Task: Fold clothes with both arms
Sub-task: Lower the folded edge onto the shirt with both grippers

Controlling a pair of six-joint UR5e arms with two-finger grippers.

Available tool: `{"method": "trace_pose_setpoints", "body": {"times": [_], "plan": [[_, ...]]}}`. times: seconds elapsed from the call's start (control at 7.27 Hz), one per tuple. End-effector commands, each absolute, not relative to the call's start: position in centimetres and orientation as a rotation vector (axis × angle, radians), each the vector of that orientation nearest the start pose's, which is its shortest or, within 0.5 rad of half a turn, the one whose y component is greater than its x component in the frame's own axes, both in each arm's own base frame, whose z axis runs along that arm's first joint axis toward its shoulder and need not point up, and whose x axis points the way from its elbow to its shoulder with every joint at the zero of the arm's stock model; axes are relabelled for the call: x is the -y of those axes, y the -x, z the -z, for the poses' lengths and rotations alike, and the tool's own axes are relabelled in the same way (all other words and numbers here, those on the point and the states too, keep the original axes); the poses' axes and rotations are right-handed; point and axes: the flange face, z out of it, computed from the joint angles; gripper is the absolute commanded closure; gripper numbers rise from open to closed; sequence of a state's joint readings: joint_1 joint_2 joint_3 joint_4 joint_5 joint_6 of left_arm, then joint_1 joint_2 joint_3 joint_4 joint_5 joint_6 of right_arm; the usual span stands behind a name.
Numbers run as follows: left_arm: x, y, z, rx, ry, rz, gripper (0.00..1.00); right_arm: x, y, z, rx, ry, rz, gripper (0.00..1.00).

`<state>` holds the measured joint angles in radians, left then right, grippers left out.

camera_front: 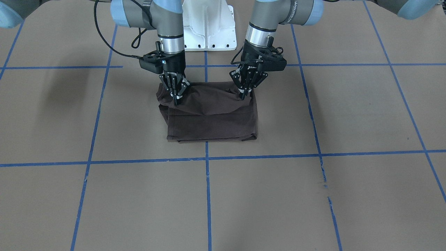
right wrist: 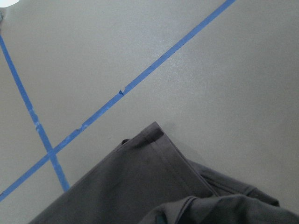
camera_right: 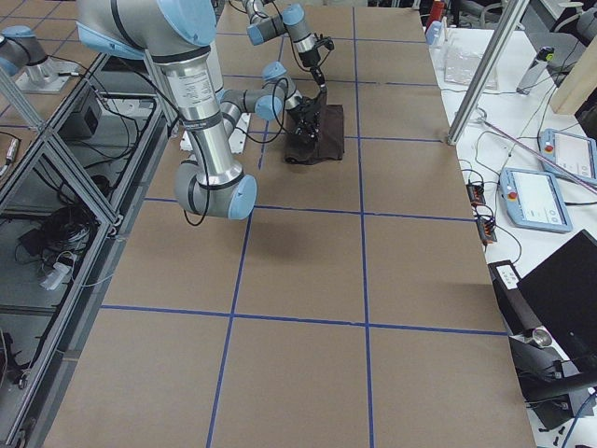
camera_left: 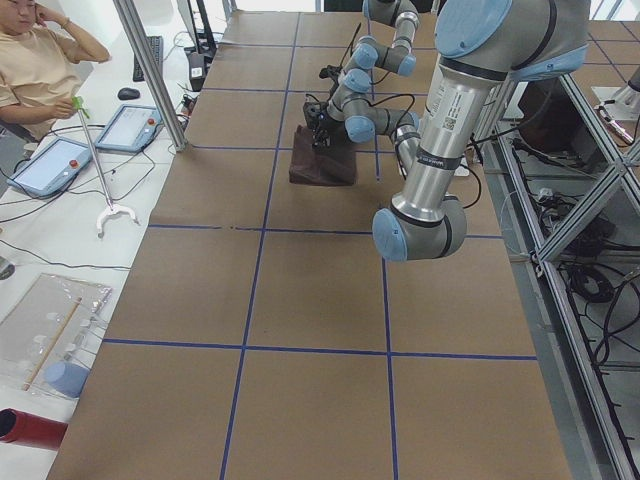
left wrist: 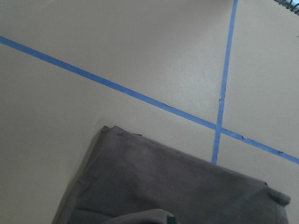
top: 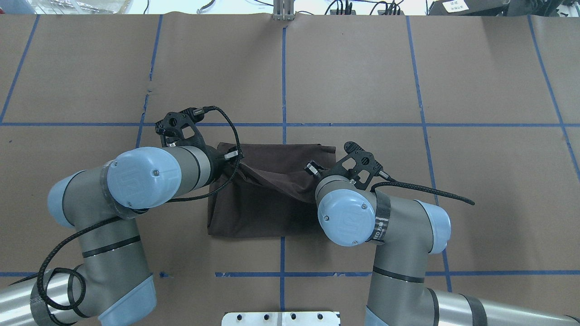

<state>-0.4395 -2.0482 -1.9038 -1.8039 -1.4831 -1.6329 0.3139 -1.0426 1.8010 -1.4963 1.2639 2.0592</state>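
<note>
The robot's left gripper needs to release the lifted edge on the lower layers (camera_front: 250, 117) (left wrist: 134, 171) near the front corner of the dark brown T-shirt.
The dark brown T-shirt (camera_front: 209, 120) lies folded into a small rectangle on the brown table near the middle. In the front-facing view my left gripper (camera_front: 245, 94) is shut on the cloth at the shirt's right back corner. My right gripper (camera_front: 177, 97) is shut on the cloth at the left back corner. Both hold that edge lifted a little, so a sagging fold hangs between them over the lower layers. From overhead the shirt (top: 263, 208) is partly covered by both wrists, and the fingertips are hidden. Each wrist view shows a flat corner of the shirt (left wrist: 159, 186) (right wrist: 135, 186).
Blue tape lines (camera_front: 207, 181) divide the brown table cover into squares. The white robot base (camera_front: 209, 31) stands just behind the shirt. A seated person (camera_left: 40, 70), tablets and a grabber tool are off the table in the left view; control pendants (camera_right: 541, 196) are beside the table's far side.
</note>
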Motion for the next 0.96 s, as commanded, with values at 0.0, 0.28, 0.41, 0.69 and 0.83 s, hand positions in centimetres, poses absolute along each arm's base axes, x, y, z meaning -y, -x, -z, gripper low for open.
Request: {"method": "trace_pose_setpoints", "body": {"times": [0.0,0.28,0.41,0.69,0.83], "plan": [[39.9,-49.8,-24.3,-0.988,-0.282,0.509,1.00,37.0,57.8,-25.9,0.867,-0.226,-0.879,1.00],[40.7,-51.1,-25.9,-0.995,-0.302,0.479,1.00,37.5,58.4,-26.0,0.870,-0.225,-0.882,1.00],[40.7,-51.2,-25.9,-0.999,-0.304,0.477,1.00,37.5,58.3,-26.1,0.867,-0.226,-0.883,1.00],[41.3,-50.8,-26.0,-0.995,-0.310,0.486,1.00,38.2,57.9,-26.1,0.863,-0.223,-0.870,1.00],[41.4,-51.1,-26.5,-0.984,-0.307,0.486,1.00,38.3,57.8,-26.2,0.861,-0.216,-0.868,1.00]]}}
